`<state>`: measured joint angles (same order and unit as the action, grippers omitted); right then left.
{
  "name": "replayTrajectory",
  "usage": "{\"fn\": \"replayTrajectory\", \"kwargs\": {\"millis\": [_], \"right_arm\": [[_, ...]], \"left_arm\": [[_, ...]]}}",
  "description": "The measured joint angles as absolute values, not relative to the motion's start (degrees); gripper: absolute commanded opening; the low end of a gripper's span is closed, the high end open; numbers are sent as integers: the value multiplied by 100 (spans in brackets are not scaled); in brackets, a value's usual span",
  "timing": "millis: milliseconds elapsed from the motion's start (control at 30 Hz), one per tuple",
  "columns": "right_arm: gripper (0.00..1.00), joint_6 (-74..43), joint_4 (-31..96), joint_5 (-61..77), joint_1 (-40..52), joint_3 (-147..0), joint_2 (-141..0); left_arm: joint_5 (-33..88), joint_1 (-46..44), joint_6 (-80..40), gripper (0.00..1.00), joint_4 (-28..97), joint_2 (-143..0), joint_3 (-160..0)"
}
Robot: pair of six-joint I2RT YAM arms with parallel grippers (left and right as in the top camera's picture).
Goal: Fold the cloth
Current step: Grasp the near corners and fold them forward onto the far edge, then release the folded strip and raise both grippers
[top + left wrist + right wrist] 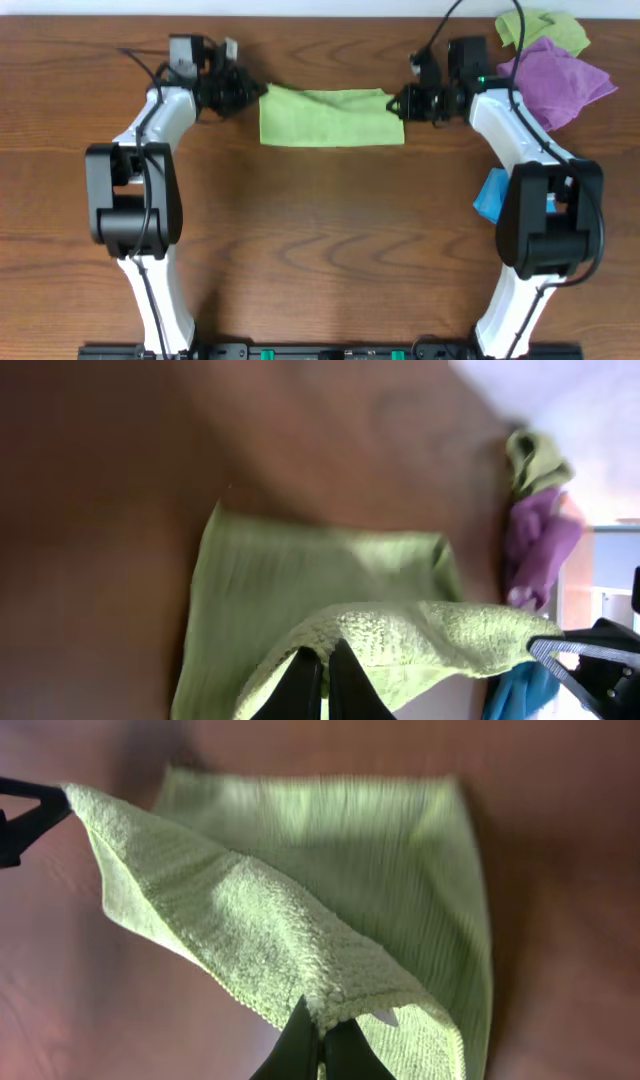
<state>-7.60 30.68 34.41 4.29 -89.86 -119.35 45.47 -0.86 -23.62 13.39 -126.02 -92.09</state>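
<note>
My left gripper is to let go of the cloth's raised corner on the flat layer's back corner [266, 88] [222, 522] farthest from the purple cloth.
The cloth [330, 117] is a lime-green towel lying as a wide band at the back middle of the table, between the two arms. My left gripper [255, 95] is shut on its left end; in the left wrist view the black fingers [305, 682] pinch a raised corner of the cloth [400, 635] above the flat layer. At the right end my right gripper [398, 101] is shut on the other corner. In the right wrist view the cloth [260, 930] drapes up into the closed fingers [300, 1045], with a small white tag [385, 1017] beside them.
A purple cloth [560, 80] and a second green cloth [545, 28] lie bunched at the back right corner. Something blue [490, 195] sits partly under the middle of the right arm. The table's back edge runs close behind both grippers.
</note>
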Motion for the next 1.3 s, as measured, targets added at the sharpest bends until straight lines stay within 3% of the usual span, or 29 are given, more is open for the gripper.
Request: {"fn": "replayTrajectory", "kwargs": {"millis": [233,467,767,800,833,867,900,933,1033,1067,1100,1133,1167,1200,1267,1300], "right_arm": [[1,-947,3214,3450,342,-10125,-12532],[2,-843,4307,3437,340,-10154,-12661],[2,-552,4884,3144,438,-10154,-12661],[7,-530,4882,3118,445,-10154,-12661],[23,-521,4880,3098,447,-10154,-12661],[44,-502,4873,3070,447,-10154,-12661],[58,-473,4871,3035,447,-10154,-12661],[67,-454,4858,2995,447,-10154,-12661],[81,-379,4781,2928,443,-10154,-12661],[80,-386,4759,2910,438,-10154,-12661],[72,-386,4737,2895,434,-10154,-12661],[53,-392,4727,2884,425,-10156,-12661],[30,-399,4733,2880,416,-10171,-12661],[7,-416,4742,2873,399,-10210,-12663],[2,-458,4770,2860,357,-10381,-12667],[1,-499,4779,2858,333,-10523,-12669]], "left_arm": [[4598,-86,-2368,6,1887,-13166,-10495],[4556,-86,-1922,6,3284,-13277,-10530],[4254,-86,-1555,6,3929,-13277,-10530],[4213,-86,-1533,6,3946,-13277,-10530],[4180,-86,-1514,15,3951,-13277,-10530],[4152,-86,-1466,27,3944,-13277,-10530],[4136,-86,-1468,41,3940,-13277,-10530],[4115,-86,-1439,49,3942,-13277,-10530],[4086,-71,-1446,54,3970,-13277,-10530],[4086,-56,-1452,54,3988,-13277,-10530],[4086,-40,-1450,54,4005,-13277,-10530],[4086,-14,-1437,53,4023,-13277,-10530],[4086,12,-1417,43,4034,-13275,-10530],[4084,38,-1404,27,4042,-13266,-10530],[4034,91,-1286,6,4049,-13235,-10536],[3959,108,-1197,6,4049,-13192,-10545]]}}
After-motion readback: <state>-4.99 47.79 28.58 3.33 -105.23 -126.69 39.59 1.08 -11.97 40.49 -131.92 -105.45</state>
